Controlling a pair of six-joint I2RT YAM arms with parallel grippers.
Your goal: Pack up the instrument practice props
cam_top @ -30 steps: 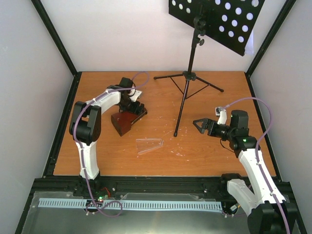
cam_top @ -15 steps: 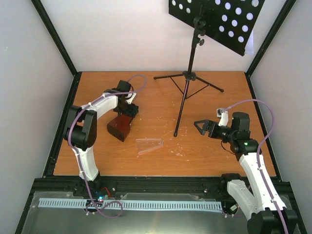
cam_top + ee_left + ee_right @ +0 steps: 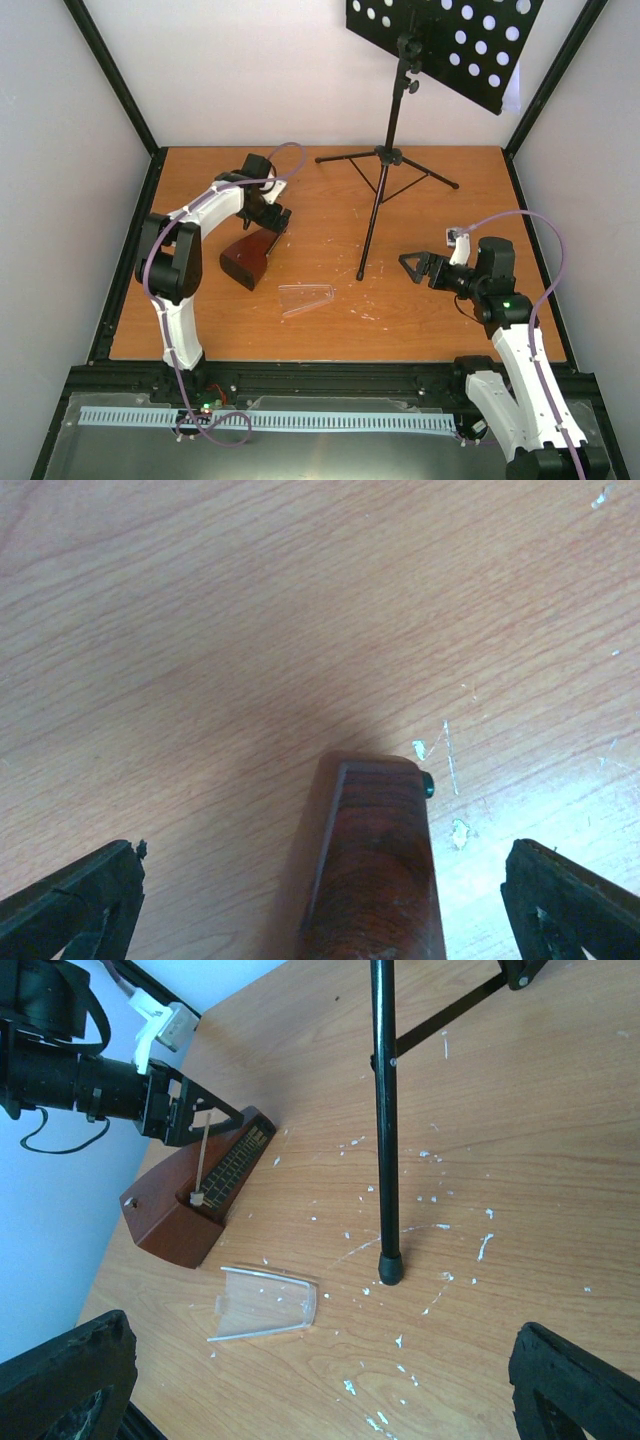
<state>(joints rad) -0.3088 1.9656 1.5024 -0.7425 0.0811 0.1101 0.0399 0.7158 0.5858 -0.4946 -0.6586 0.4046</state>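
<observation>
Next, my left gripper closes around the tipped-over metronome's narrow top [image 3: 376,785] and swings it upright onto its base, because it is lying on its side.
The red-brown wooden metronome [image 3: 247,262] lies tipped on the table at the left, its pendulum face [image 3: 222,1175] bare. Its clear plastic cover [image 3: 306,298] lies loose on the wood to its right. My left gripper [image 3: 268,221] hangs open over the metronome's narrow top [image 3: 375,870], one finger [image 3: 70,905] on each side and neither touching it. The black tripod music stand [image 3: 388,150] is upright at the back, its perforated desk [image 3: 450,40] high up. My right gripper [image 3: 410,264] is open and empty, right of the stand's nearest foot [image 3: 390,1268].
The stand's three legs [image 3: 420,172] spread over the back middle of the table. White flecks [image 3: 440,1280] dot the wood around the near foot. Black frame posts [image 3: 110,75] and pale walls close in the sides and back.
The left gripper let go of the metronome and drew back toward the rear, jaws wider. The metronome slid a little left and nearer. The right arm shifted slightly nearer.
</observation>
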